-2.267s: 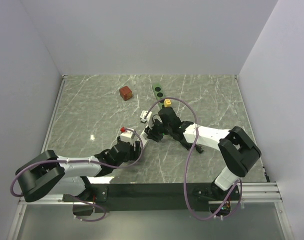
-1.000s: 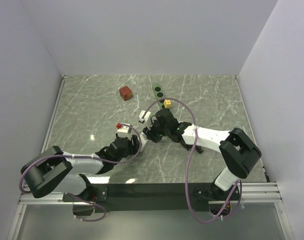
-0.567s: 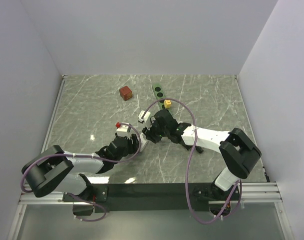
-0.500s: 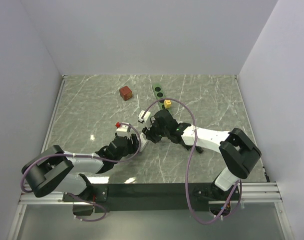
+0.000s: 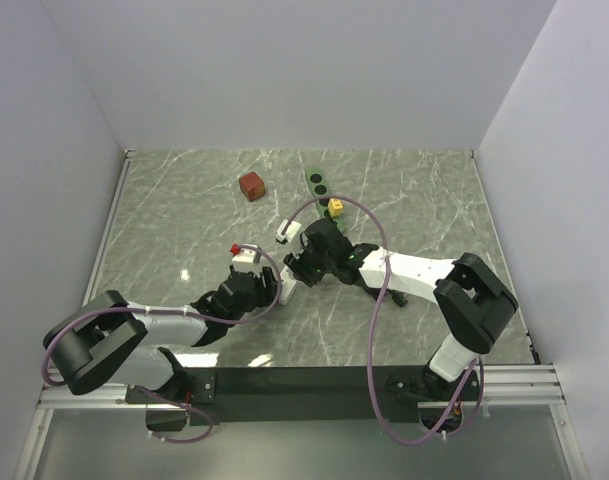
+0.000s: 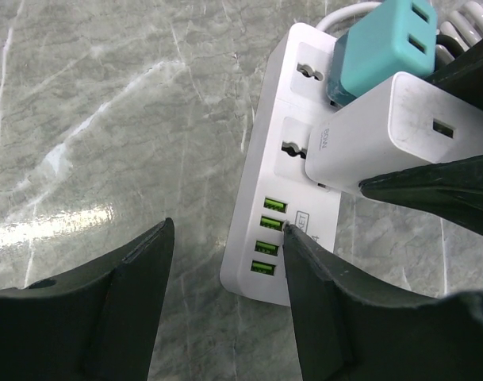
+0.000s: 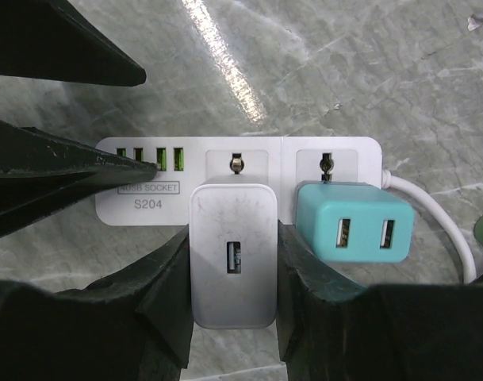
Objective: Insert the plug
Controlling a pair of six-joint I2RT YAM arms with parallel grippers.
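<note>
My right gripper will let go of the white USB charger in the white power strip's middle socket [image 5: 284, 276] [image 7: 234, 202], next to the teal charger.
A white power strip [image 7: 146, 198] lies on the marble table, also in the top view [image 5: 292, 277]. A teal charger [image 7: 354, 225] sits in its right socket. My right gripper [image 7: 231, 238] is shut on a white USB charger [image 7: 231, 262] and holds it over the middle socket; whether its pins are in is hidden. In the left wrist view the white charger [image 6: 400, 131] tilts over that socket. My left gripper [image 6: 227, 230] is open at the strip's [image 6: 297, 206] USB end, one finger [image 6: 320, 302] against the strip and the other finger [image 6: 130, 302] on the table beside it.
A red-brown cube [image 5: 251, 185], a green strip with a row of round black holes [image 5: 318, 183] and a small yellow cube [image 5: 335, 207] lie farther back on the table. The strip's white cable [image 7: 455, 238] runs off to the right. Grey walls surround the table.
My left gripper has moved forward to the strip's USB end. My right gripper has shifted slightly left with the white charger, closer over the strip.
</note>
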